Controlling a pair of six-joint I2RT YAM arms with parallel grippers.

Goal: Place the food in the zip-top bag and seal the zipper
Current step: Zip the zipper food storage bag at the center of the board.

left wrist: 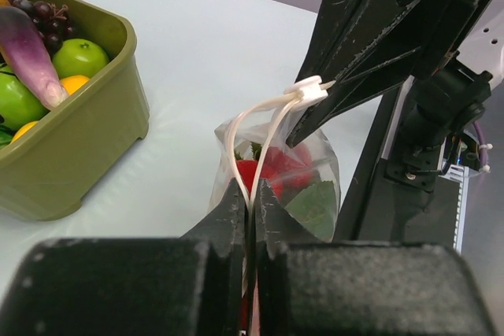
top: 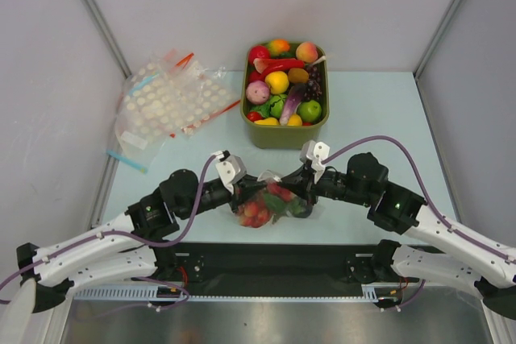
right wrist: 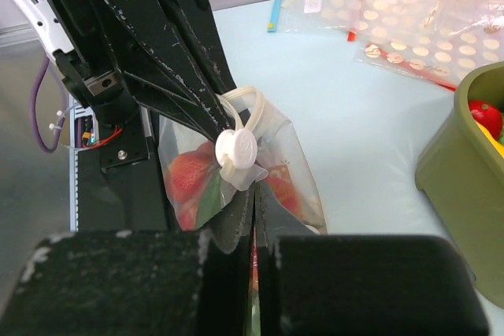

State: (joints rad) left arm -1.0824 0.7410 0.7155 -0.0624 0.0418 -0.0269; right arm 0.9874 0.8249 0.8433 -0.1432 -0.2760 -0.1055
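Left gripper should grip the slider point(left wrist: 312, 90), as it holds the parted zipper away from the white slider, before the right gripper pulls the zipper through.
The clear zip-top bag point(top: 272, 203) hangs between my two grippers just above the table's near edge. Food lies inside it: red strawberries point(right wrist: 185, 175) and a green leaf point(left wrist: 315, 206). My left gripper point(left wrist: 252, 190) is shut on one end of the bag's mouth, where the pale zipper point(left wrist: 264, 127) runs out from between its fingertips. That strip is still parted into two bands. My right gripper point(right wrist: 253, 194) is shut on the bag's other end, right below the white slider point(right wrist: 236, 149). In the top view the left gripper point(top: 248, 187) and right gripper point(top: 295, 183) face each other closely.
An olive bin point(top: 286, 138) full of toy fruit and vegetables stands behind the bag, at centre. A heap of white-dotted clear bags point(top: 169, 102) with red and blue strips lies at the back left. White walls close in both sides.
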